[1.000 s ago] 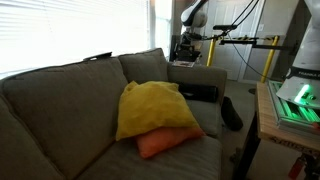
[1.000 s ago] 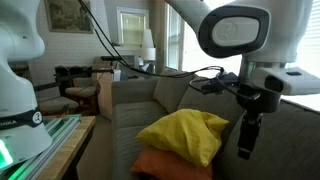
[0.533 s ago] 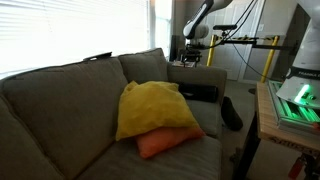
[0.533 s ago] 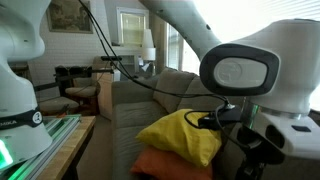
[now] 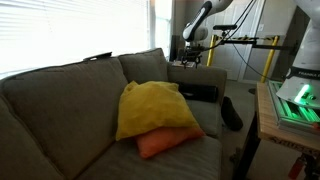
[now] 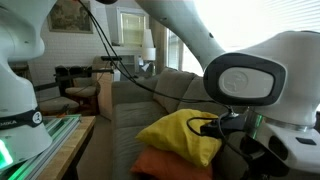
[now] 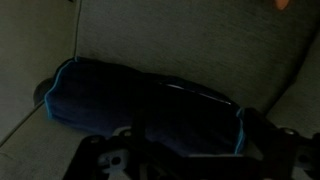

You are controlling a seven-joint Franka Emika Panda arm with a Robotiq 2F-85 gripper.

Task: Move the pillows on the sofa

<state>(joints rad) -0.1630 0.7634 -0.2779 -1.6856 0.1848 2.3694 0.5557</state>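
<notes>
My gripper grips the dark blue pillow (image 5: pixel 184 87) (image 7: pixel 234 130) next, near the middle of its length.
The bright yellow pillow (image 5: pixel 150 108) lies on the sofa (image 5: pixel 60 100) seat, leaning on the smaller orange pillow (image 5: pixel 165 142). Both also show in an exterior view, yellow (image 6: pixel 185 135) over orange (image 6: pixel 165 166). My gripper (image 5: pixel 187 58) hangs at the far end of the sofa, above the padded arm and apart from both pillows. In the wrist view the jaws (image 7: pixel 190 152) are dark shapes over a dark blue pillow (image 7: pixel 140 95). They are wide open. An orange corner (image 7: pixel 285 3) shows at the top edge.
The dark blue pillow (image 5: pixel 200 93) lies on the seat beside the other pillows, and a black remote on top of the backrest. A wooden table with a green-lit device (image 5: pixel 292 100) stands by the sofa. The robot's wrist (image 6: pixel 262 90) fills the near side of an exterior view.
The arm has moved a little lower, and the gripper still hangs in view at the far end of the sofa. The pillows have not moved.
</notes>
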